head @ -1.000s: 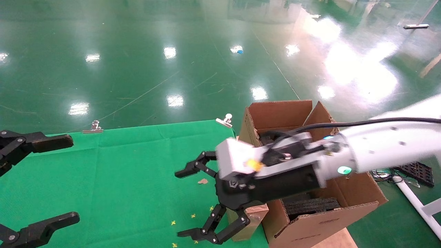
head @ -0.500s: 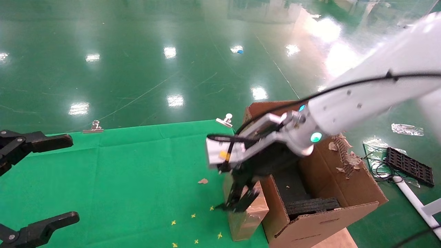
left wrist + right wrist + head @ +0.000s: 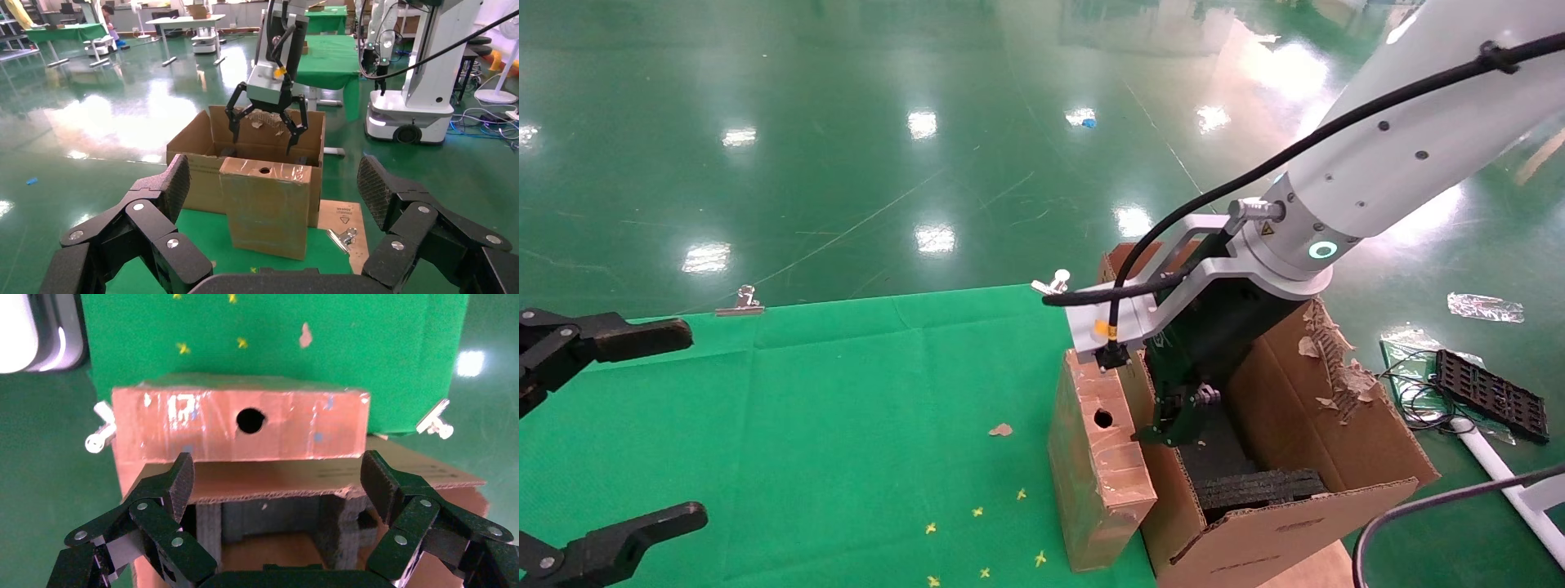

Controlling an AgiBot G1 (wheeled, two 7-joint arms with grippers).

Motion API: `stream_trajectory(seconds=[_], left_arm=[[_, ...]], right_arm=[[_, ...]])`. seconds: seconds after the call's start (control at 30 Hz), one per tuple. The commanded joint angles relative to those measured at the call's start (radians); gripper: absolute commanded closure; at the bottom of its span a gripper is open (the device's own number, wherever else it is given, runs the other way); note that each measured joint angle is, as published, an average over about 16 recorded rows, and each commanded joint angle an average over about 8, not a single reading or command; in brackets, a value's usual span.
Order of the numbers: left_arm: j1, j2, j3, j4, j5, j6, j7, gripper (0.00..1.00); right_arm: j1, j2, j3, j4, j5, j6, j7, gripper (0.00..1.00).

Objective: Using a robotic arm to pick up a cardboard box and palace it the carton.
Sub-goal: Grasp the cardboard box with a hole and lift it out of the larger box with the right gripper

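Observation:
The robot's right gripper should next close across the near end of the narrow top (image 3: 1120, 469) (image 3: 174, 425) of the cardboard box, just past the round hole in the box.
The cardboard box (image 3: 1095, 457) stands on end at the right edge of the green table, its narrow holed face up, against the carton's (image 3: 1336, 433) near wall. It also shows in the left wrist view (image 3: 266, 208) and the right wrist view (image 3: 245, 425). The white robotic arm (image 3: 1393, 155) reaches down from the upper right. My right gripper (image 3: 1181, 412) is open and empty, pointing down just above the carton's opening (image 3: 294, 481), beside the box and apart from it. Black foam blocks (image 3: 1258, 488) lie inside. My left gripper (image 3: 682, 423) is open and parked at the far left.
Binder clips (image 3: 738, 302) (image 3: 1052, 284) hold the green cloth (image 3: 805, 408) at the table's far edge. The carton's right flap (image 3: 1324, 355) is torn. A black tray (image 3: 1491, 396) and cables lie on the floor to the right. A brown board (image 3: 1307, 572) lies under the carton.
The right arm has swung up and to the right, from low over the table's edge and the box to above the carton. The box now shows uncovered. The left gripper has not moved.

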Motion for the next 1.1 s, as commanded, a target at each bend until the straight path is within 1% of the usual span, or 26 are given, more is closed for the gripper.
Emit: stream_trajectory(seconds=[0.03,0.3,0.53,0.63,0.73,0.87,1.0,1.1], left_arm=[[0.000,0.000,0.000,0.000,0.000,0.000,0.000,0.00],[0.000,0.000,0.001,0.000,-0.001,0.000,0.000,0.00],[0.000,-0.001,0.001,0.000,-0.001,-0.001,0.001,0.00],[0.000,-0.001,0.001,0.000,-0.001,-0.001,0.001,0.00],[0.000,-0.001,0.002,0.000,-0.001,-0.001,0.001,0.00],[0.000,-0.001,0.002,0.000,-0.001,-0.001,0.001,0.00],[0.000,-0.001,0.002,0.000,-0.002,-0.001,0.001,0.00],[-0.001,-0.001,0.002,0.000,-0.002,-0.001,0.001,0.00]], right_arm=[[0.033,-0.010,-0.060,0.002,0.011,0.005,0.007,0.00],[0.059,-0.048,-0.167,0.003,0.034,0.030,0.048,0.00],[0.071,-0.062,-0.205,0.001,0.038,0.050,0.103,0.00],[0.083,-0.063,-0.214,-0.001,0.036,0.053,0.140,0.00],[0.100,-0.066,-0.225,-0.010,0.032,0.049,0.230,0.00],[0.115,-0.087,-0.249,-0.057,0.040,0.027,0.431,0.00],[0.101,-0.105,-0.265,-0.174,0.113,0.012,0.625,0.00],[0.078,-0.110,-0.267,-0.283,0.184,0.012,0.712,0.00]])
